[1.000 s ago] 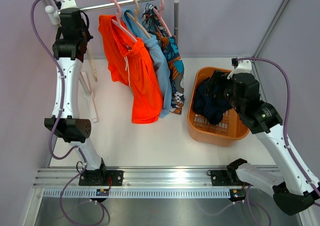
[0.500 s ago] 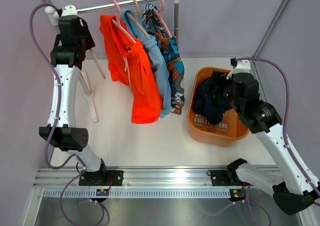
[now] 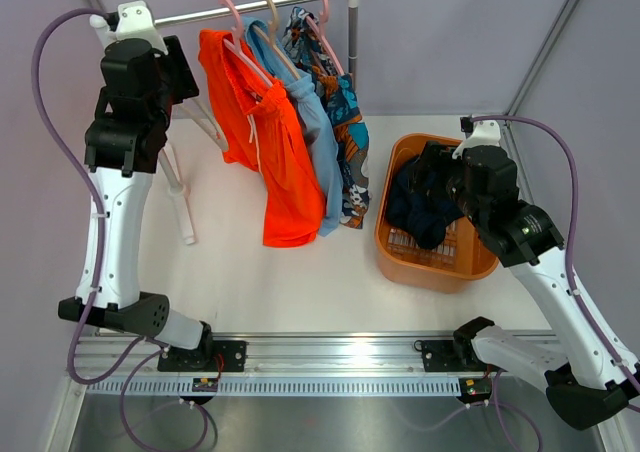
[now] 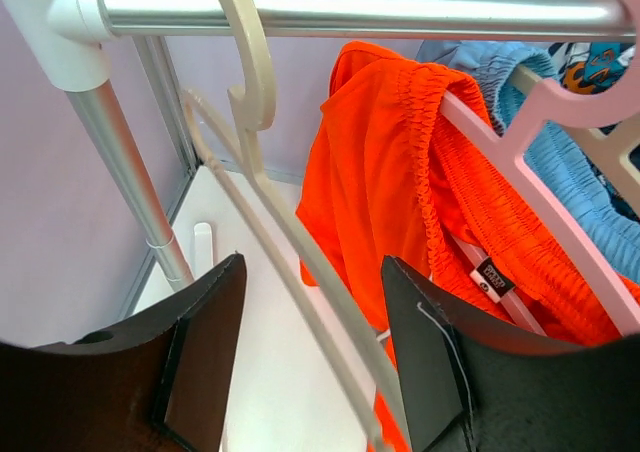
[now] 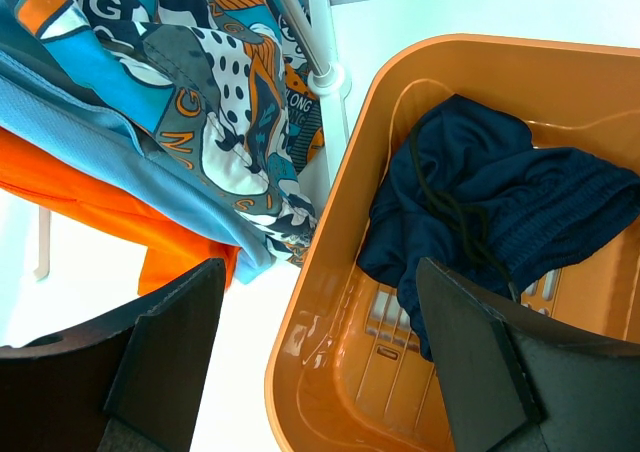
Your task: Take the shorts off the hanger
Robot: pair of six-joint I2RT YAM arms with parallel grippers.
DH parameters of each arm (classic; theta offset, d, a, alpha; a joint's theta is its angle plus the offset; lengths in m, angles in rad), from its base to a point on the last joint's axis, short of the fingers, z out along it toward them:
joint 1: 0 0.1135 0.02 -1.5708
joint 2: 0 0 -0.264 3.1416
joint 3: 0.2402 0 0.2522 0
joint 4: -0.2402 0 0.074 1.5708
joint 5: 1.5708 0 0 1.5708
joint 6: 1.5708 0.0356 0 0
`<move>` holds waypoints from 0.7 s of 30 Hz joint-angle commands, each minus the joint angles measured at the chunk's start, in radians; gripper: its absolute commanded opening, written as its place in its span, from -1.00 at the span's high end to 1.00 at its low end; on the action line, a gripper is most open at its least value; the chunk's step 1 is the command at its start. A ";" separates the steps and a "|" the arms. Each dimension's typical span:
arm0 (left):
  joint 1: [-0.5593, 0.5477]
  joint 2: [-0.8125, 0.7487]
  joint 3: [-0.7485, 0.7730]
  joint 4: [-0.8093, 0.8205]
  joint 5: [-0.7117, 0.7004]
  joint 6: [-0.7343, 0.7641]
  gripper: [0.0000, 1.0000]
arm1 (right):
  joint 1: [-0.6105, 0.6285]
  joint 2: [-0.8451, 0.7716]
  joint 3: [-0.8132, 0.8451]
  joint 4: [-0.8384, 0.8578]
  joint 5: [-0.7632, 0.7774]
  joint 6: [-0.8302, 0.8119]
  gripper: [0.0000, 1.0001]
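Observation:
The pink hanger's neck point(image 3: 238, 34) point(image 4: 530, 137), just below its hook and above the orange-red shorts, is the next place my left gripper needs to move to and close on.
Orange-red shorts point(image 3: 272, 147) point(image 4: 385, 172) hang on a pink hanger point(image 4: 560, 122) from the rail point(image 3: 260, 7) point(image 4: 350, 7). Beside them to the right hang light blue shorts point(image 3: 318, 137) point(image 5: 90, 122) and multicolour print shorts point(image 3: 345, 122) point(image 5: 200, 82). Dark navy shorts point(image 3: 425, 207) point(image 5: 500, 212) lie in the orange basket point(image 3: 400, 257) point(image 5: 330, 372). An empty cream hanger point(image 4: 255, 82) point(image 3: 205, 122) is hooked on the rail; its arm runs between the fingers of my open left gripper point(image 4: 312, 272) point(image 3: 185, 87) without being pinched. My right gripper point(image 5: 320, 272) point(image 3: 432, 172) hovers open over the basket's left rim.
The rack's upright post point(image 3: 352, 32) point(image 5: 325, 32) stands between the hanging shorts and the basket. Its left post point(image 4: 130, 162) and white foot point(image 3: 185, 212) are close to my left arm. Purple walls enclose the back and sides.
My left gripper has opened and let go of the cream hanger, which now hangs from the rail. The left arm has risen and drawn back from the rail, towards the front. The right arm has not moved.

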 commanded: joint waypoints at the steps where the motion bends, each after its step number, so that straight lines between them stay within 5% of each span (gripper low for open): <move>1: -0.031 -0.030 0.005 0.021 -0.051 0.027 -0.20 | -0.005 -0.005 0.000 0.041 -0.014 0.008 -0.70; 12: -0.252 0.026 0.077 0.084 -0.066 0.032 -0.25 | -0.005 -0.008 -0.001 0.033 -0.014 0.014 -0.70; 21: -0.275 0.171 0.080 0.237 -0.184 -0.051 -0.29 | -0.005 -0.027 0.003 0.003 0.011 0.000 -0.70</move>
